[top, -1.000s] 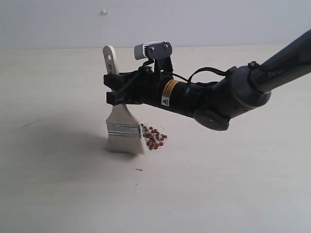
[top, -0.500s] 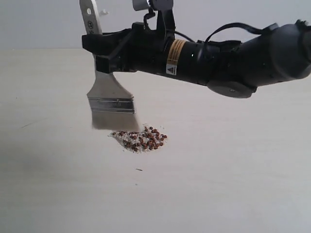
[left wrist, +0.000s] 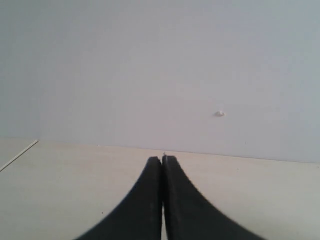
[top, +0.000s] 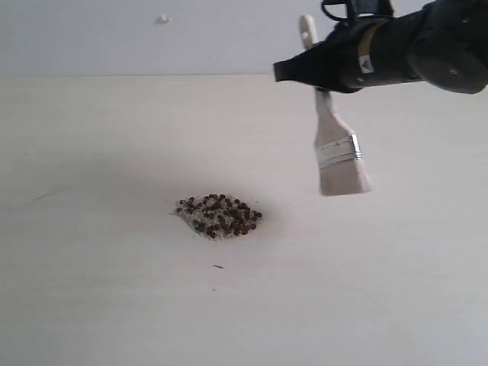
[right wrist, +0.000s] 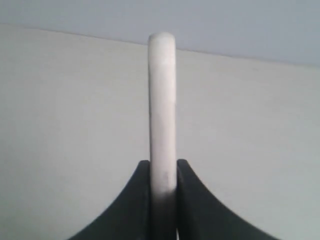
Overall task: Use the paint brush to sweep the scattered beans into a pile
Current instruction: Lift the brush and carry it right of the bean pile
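The paint brush will come to lie flat on the bare table (top: 361, 235) beside the heap of beans, where I will release it from my right gripper.
The reddish-brown beans (top: 221, 215) lie in one small heap on the pale table, mixed with off-white crumbs. My right gripper (top: 293, 71) is shut on the pale handle of the paint brush (top: 335, 149), which hangs in the air up and to the right of the heap, bristles down and clear of the table. In the right wrist view the handle (right wrist: 162, 110) stands clamped between the two black fingers of the gripper (right wrist: 163, 164). My left gripper (left wrist: 162, 159) is shut on nothing and points across the table toward the wall; the exterior view does not show it.
A tiny dark speck (top: 218, 267) lies on the table just in front of the heap. A grey wall (top: 152, 34) with a small white mark (top: 162, 19) stands behind the table's far edge.
The right arm lifted the brush off the table beside the beans and carried it up and to the right. The heap now lies uncovered. The left gripper stayed shut.
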### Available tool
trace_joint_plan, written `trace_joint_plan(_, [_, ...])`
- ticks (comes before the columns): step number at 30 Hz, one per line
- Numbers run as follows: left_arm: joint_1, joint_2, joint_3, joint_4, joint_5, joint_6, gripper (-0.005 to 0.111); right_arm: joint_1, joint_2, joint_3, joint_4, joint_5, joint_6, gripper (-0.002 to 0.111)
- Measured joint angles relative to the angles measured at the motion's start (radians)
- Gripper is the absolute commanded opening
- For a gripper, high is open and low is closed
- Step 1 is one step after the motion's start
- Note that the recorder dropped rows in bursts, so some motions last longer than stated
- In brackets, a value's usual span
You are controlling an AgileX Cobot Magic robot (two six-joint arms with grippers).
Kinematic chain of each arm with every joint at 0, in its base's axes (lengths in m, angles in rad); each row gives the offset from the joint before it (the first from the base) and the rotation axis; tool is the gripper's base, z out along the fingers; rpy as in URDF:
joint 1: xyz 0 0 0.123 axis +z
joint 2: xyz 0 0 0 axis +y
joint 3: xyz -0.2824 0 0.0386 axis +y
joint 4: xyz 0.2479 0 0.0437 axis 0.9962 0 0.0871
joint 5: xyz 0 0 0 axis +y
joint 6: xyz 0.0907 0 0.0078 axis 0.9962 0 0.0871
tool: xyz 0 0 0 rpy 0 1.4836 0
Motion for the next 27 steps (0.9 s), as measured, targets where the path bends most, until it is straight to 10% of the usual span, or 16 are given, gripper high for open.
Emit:
trace_joint_plan(6, [0.0, 0.0, 0.0, 0.0, 0.0, 0.0, 0.0, -0.154, 0.0, 0.0, 0.397, 0.2, -0.359, 0.0])
trace_joint_plan(11, [0.0, 0.0, 0.0, 0.0, 0.0, 0.0, 0.0, -0.307, 0.021, -0.077, 1.34, 0.68, -1.318, 0.0])
trace_joint_plan(17, [0.0, 0.0, 0.0, 0.0, 0.0, 0.0, 0.0, -0.334, 0.164, -0.091, 1.51, 0.848, -1.382, 0.0])
trace_joint_plan(27, [0.0, 0.0, 0.0, 0.0, 0.0, 0.0, 0.0, -0.336, 0.231, 0.064, 1.767, 0.546, -1.456, 0.0])
